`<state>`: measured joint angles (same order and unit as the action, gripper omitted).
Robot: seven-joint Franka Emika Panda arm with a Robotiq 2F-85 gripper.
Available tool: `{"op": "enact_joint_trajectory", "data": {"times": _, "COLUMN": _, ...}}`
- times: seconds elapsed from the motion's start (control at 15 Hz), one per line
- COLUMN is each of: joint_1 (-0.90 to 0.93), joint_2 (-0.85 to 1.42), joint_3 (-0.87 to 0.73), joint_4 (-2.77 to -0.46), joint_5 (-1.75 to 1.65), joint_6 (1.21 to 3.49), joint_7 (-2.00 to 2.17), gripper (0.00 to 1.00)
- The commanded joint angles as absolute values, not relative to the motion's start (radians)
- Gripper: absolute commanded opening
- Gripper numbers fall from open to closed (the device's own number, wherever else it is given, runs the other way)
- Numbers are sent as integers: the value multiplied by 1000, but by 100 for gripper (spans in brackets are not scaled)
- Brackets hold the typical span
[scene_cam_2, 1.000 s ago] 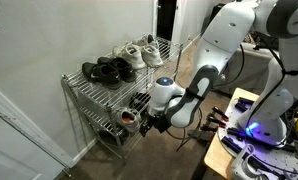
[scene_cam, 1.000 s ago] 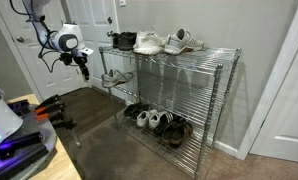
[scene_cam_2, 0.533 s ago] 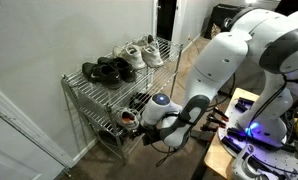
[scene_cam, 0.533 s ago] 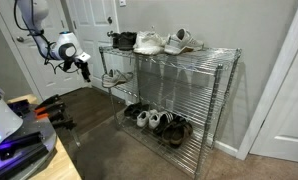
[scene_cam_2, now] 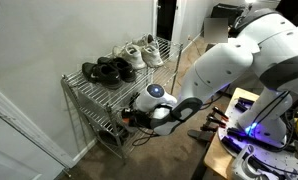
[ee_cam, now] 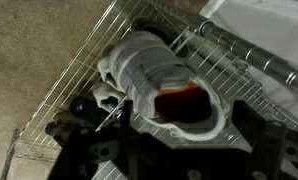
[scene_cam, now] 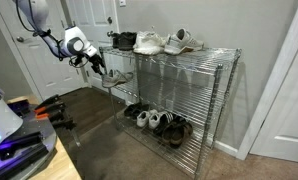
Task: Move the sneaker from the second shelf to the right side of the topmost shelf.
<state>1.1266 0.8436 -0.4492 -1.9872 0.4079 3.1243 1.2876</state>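
Note:
The robot's gripper should close on the front part (scene_cam: 110, 79) (ee_cam: 155, 73) of the light grey-white sneaker, between the sneaker's toe and its reddish opening.
The light grey-white sneaker (scene_cam: 116, 76) lies at the end of the second shelf (scene_cam: 174, 92) of the chrome wire rack. In the wrist view the sneaker (ee_cam: 149, 65) fills the middle, its reddish inside facing up, on the wire grid (ee_cam: 61, 88). My gripper (ee_cam: 182, 108) is open, one finger on each side of the sneaker's heel end. It also shows in both exterior views (scene_cam: 97, 64) (scene_cam_2: 130, 118), right at the shelf's end. The topmost shelf (scene_cam: 217, 52) has bare wire at its far end.
On the topmost shelf are black shoes (scene_cam_2: 107, 70), a bulky white pair (scene_cam: 149, 43) and a grey pair (scene_cam: 182, 40). More shoes (scene_cam: 159, 121) stand on the lowest tier. A door (scene_cam: 89, 25) is behind the arm. A desk edge (scene_cam: 29, 150) is nearby.
My gripper has moved from open space beside the rack in to the end of the second shelf, and now straddles the sneaker. The shoes have not moved.

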Motion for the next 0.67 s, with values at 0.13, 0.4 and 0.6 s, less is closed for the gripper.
{"op": "enact_joint_trajectory", "data": {"times": 0.13, "joint_1": 1247, "joint_2": 932, "joint_3": -579, "joint_4": -1942, "joint_5": 374, "joint_6": 2992, "joint_7": 1510, "gripper": 100}}
{"op": "enact_joint_trajectory", "data": {"times": 0.4, "joint_1": 1235, "joint_2": 948, "joint_3": -560, "joint_4": -1920, "joint_5": 319, "joint_6": 2938, "joint_7": 1590, "gripper": 100}}
{"op": "enact_joint_trajectory", "data": {"times": 0.6, "joint_1": 1218, "joint_2": 956, "joint_3": -542, "joint_4": -1909, "joint_5": 287, "joint_6": 2939, "joint_7": 1635, "gripper": 100}}
